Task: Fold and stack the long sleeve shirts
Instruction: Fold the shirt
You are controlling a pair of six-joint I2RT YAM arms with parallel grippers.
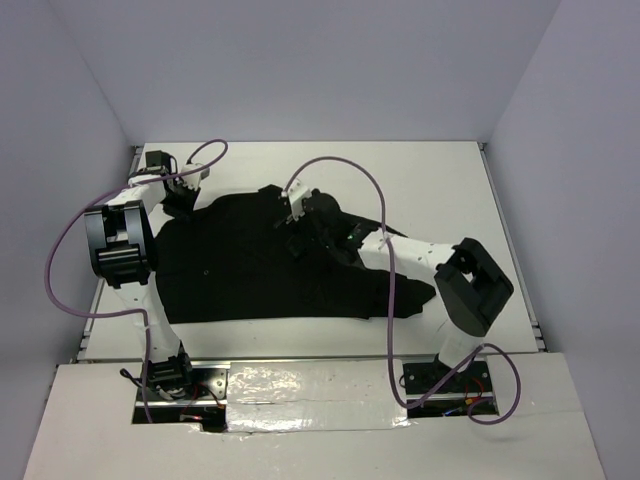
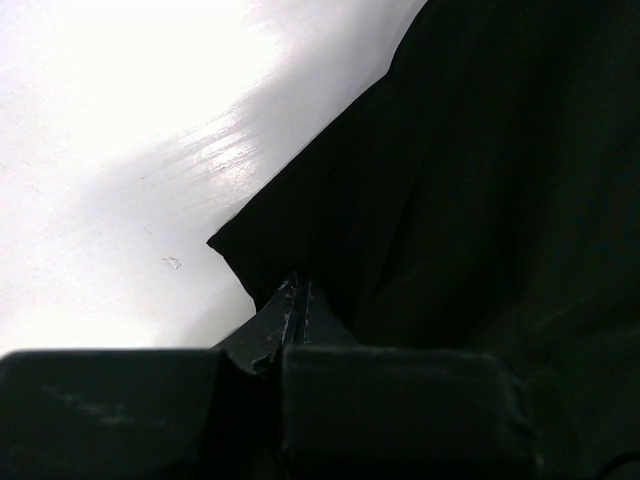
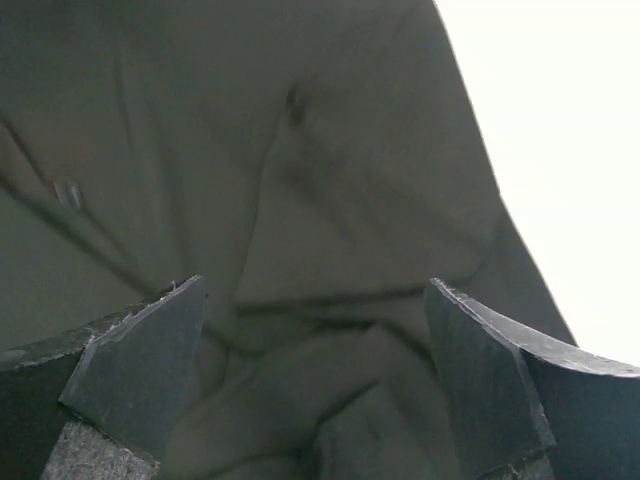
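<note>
I need to close my right gripper on the crease (image 1: 275,217) (image 3: 263,205) of the black long sleeve shirt, just inside the peak in the middle of the shirt's far edge.
The black long sleeve shirt (image 1: 250,265) lies spread across the white table, wrinkled toward its right side. My left gripper (image 1: 182,196) sits at the shirt's far left corner. In the left wrist view its fingertips (image 2: 297,298) are pressed together on the fabric's edge just below the corner of the shirt (image 2: 400,200). My right gripper (image 1: 298,216) hovers over the shirt's far middle edge. The right wrist view shows that gripper (image 3: 315,340) open, its fingers (image 3: 140,365) wide apart over bunched folds of the shirt (image 3: 300,180), gripping nothing.
Bare white table (image 1: 430,180) lies beyond and to the right of the shirt, closed in by grey walls on three sides. Purple cables (image 1: 370,190) loop above both arms. The arm bases (image 1: 440,375) stand at the near edge.
</note>
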